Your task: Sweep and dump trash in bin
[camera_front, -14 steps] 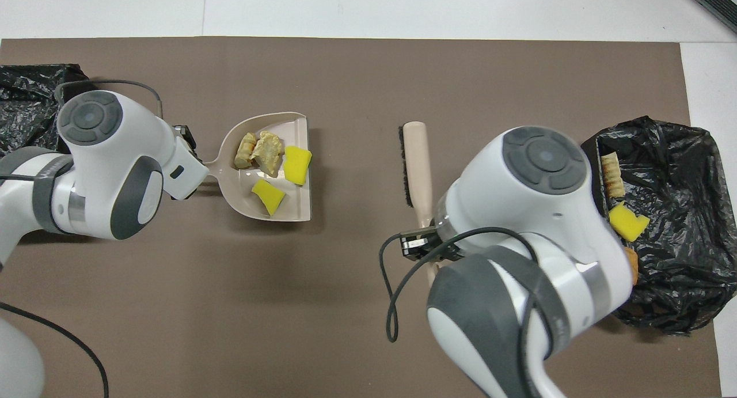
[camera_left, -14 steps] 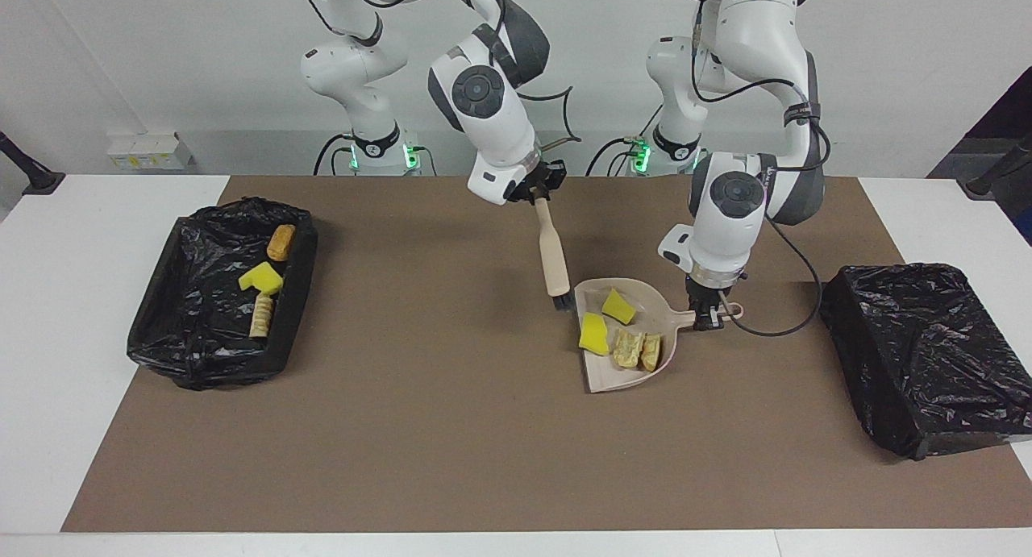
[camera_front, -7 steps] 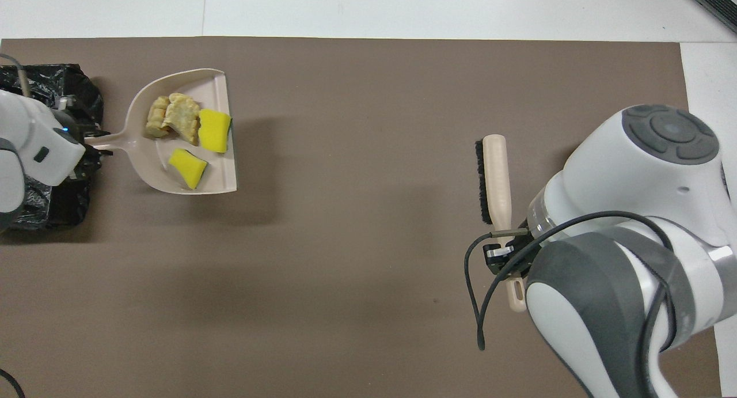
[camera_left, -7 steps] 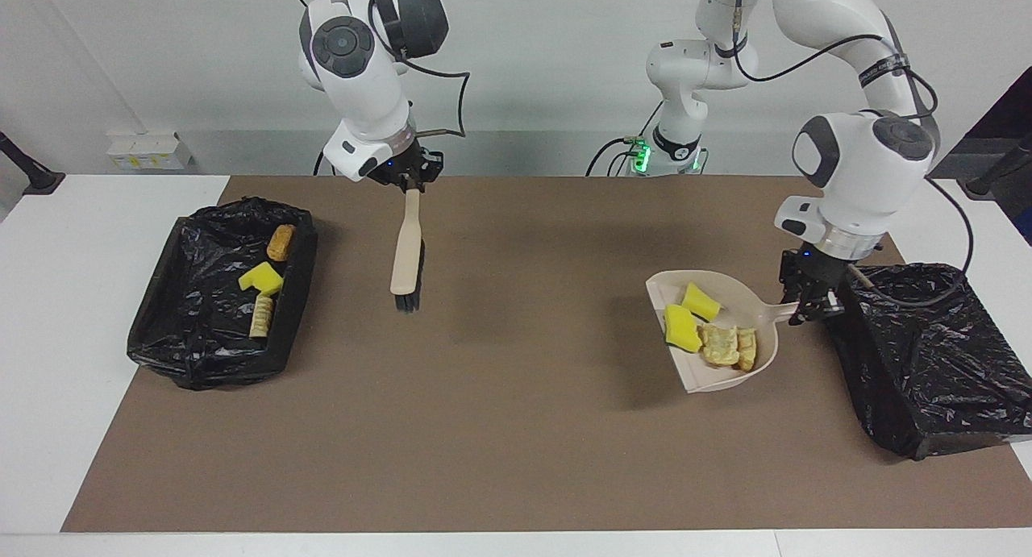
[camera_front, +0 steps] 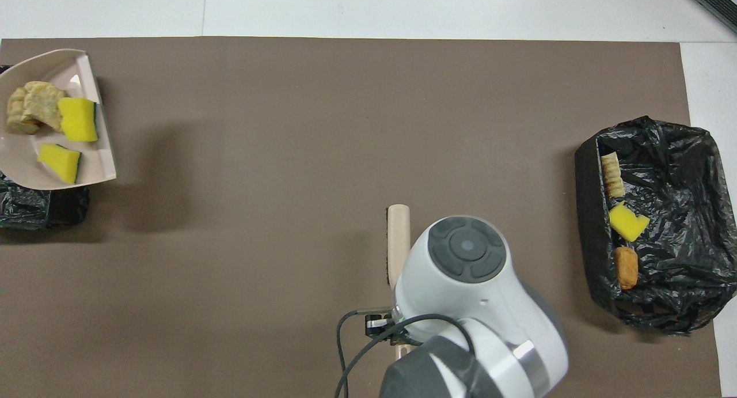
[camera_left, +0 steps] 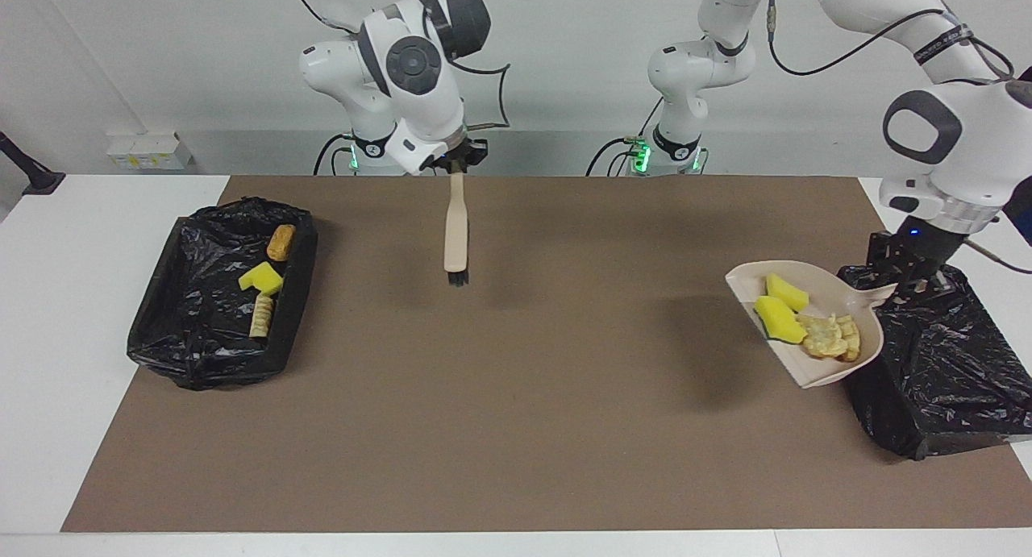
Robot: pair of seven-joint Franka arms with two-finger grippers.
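Next, I set the brush, now hanging over the mat, down with my right gripper on the near half of the brown mat (camera_front: 371, 286) between the black-lined bins.
My left gripper (camera_left: 893, 287) is shut on the handle of the beige dustpan (camera_left: 813, 373) and holds it raised over the mat, at the edge of the black-lined bin (camera_left: 943, 380) at the left arm's end. The pan (camera_front: 23, 156) holds trash: two yellow sponge chunks (camera_left: 778, 318) (camera_front: 78, 119) and tan bread pieces (camera_left: 830, 336) (camera_front: 31, 101). My right gripper (camera_left: 457, 168) is shut on the handle of the brush (camera_left: 456, 234), which hangs bristles down over the mat; the brush also shows in the overhead view (camera_front: 397, 242).
A second black-lined bin (camera_left: 201, 339) (camera_front: 679, 283) at the right arm's end holds an orange-brown piece (camera_left: 280, 241), a yellow chunk (camera_left: 260, 277) and a tan piece (camera_left: 261, 315). A brown mat (camera_left: 516, 412) covers the table.
My left gripper has carried the loaded dustpan off the mat's middle, up and toward the bin at the left arm's end. My right gripper swung the brush away from the pan.
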